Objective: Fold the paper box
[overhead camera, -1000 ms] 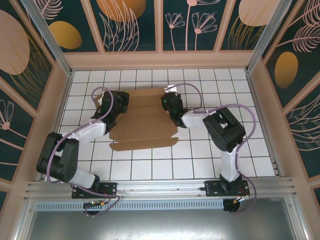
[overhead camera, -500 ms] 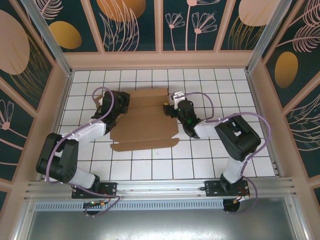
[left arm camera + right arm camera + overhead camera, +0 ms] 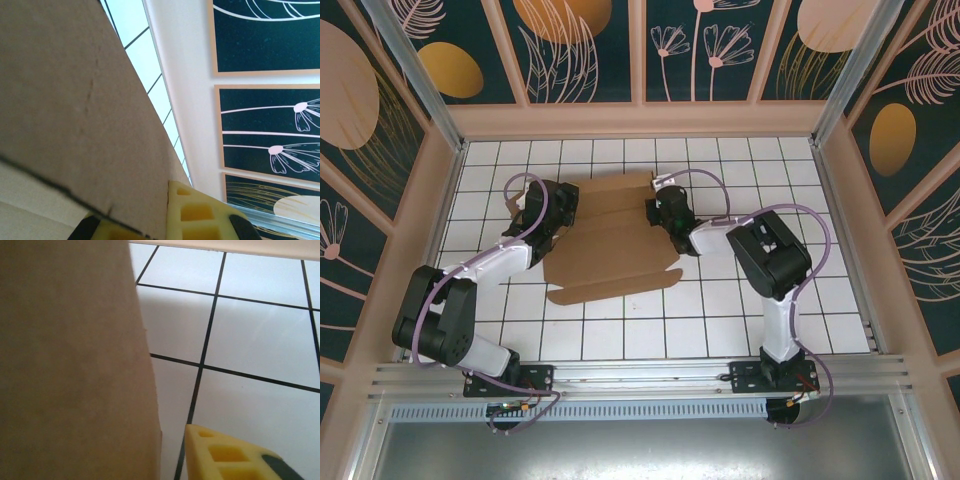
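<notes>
The right gripper's yellow finger stands clear of the cardboard's edge, so the robot's right gripper should back off and then pinch the paper box's far corner (image 3: pixel 651 183).
The paper box (image 3: pixel 610 245) is a partly folded brown cardboard sheet with flaps, at the centre, its far side raised off the white tiles. My left gripper (image 3: pixel 542 215) is at its left edge. In the left wrist view the cardboard (image 3: pixel 75 100) is pinched between the yellow pads (image 3: pixel 200 215) of the left gripper (image 3: pixel 160 220), which is shut. My right gripper (image 3: pixel 658 208) is at the sheet's far right edge. In the right wrist view the cardboard (image 3: pixel 65 365) runs between the jaws of the right gripper (image 3: pixel 167 460). One yellow finger (image 3: pixel 225 455) stands a little apart from the sheet, and the other is hidden behind it.
White tiled floor (image 3: pixel 770 170) stretches to the right of and in front of the sheet. Patterned walls (image 3: pixel 640 50) enclose the floor on three sides. An aluminium rail (image 3: pixel 640 375) with both arm bases runs along the near edge.
My right gripper has come down a little at the sheet's far right edge and its jaws have narrowed. The left gripper has kept its grip.
</notes>
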`<control>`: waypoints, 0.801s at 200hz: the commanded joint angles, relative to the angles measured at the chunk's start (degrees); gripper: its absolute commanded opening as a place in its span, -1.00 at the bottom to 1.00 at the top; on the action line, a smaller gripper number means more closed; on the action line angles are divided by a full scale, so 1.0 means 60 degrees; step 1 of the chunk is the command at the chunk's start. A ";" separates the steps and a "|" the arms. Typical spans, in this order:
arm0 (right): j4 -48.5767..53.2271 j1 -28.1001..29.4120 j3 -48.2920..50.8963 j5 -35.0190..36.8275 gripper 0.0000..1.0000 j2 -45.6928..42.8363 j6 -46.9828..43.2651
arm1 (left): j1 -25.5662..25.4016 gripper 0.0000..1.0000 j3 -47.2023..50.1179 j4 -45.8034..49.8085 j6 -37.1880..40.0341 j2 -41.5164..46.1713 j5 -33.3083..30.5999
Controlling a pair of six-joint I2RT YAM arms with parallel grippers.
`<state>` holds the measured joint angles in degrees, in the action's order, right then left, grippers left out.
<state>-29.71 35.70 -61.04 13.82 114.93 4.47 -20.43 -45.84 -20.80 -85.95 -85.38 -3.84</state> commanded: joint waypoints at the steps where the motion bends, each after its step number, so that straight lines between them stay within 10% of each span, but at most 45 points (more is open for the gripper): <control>1: 0.0664 0.0023 -0.0235 0.1037 -0.57 0.0445 -0.0220 | -0.0082 -1.00 0.0055 0.1470 -0.0134 -0.0209 0.0315; 57: 0.0711 0.0697 -0.0378 0.3031 -0.59 0.0677 -0.0628 | -0.0075 -1.00 0.0022 0.1635 -0.0209 -0.0198 0.0331; 75: 0.0449 0.0687 -0.0068 0.2813 -0.29 0.0556 -0.0609 | -0.0085 -1.00 0.0031 0.1724 -0.0217 -0.0185 0.0349; 110: -0.2518 0.0119 0.2654 -0.0134 0.26 -0.1706 -0.0585 | -0.0088 -1.00 0.0009 0.2260 -0.0004 0.0104 0.0162; 160: -0.3037 -0.1261 0.3978 -0.2841 0.37 -0.3806 0.1153 | -0.0083 -1.00 -0.0169 0.2648 0.0787 0.0013 -0.0159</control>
<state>-43.81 30.98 -36.71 4.51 96.05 5.06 -20.67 -47.00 -14.90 -84.42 -83.61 -4.45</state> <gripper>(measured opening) 0.677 0.051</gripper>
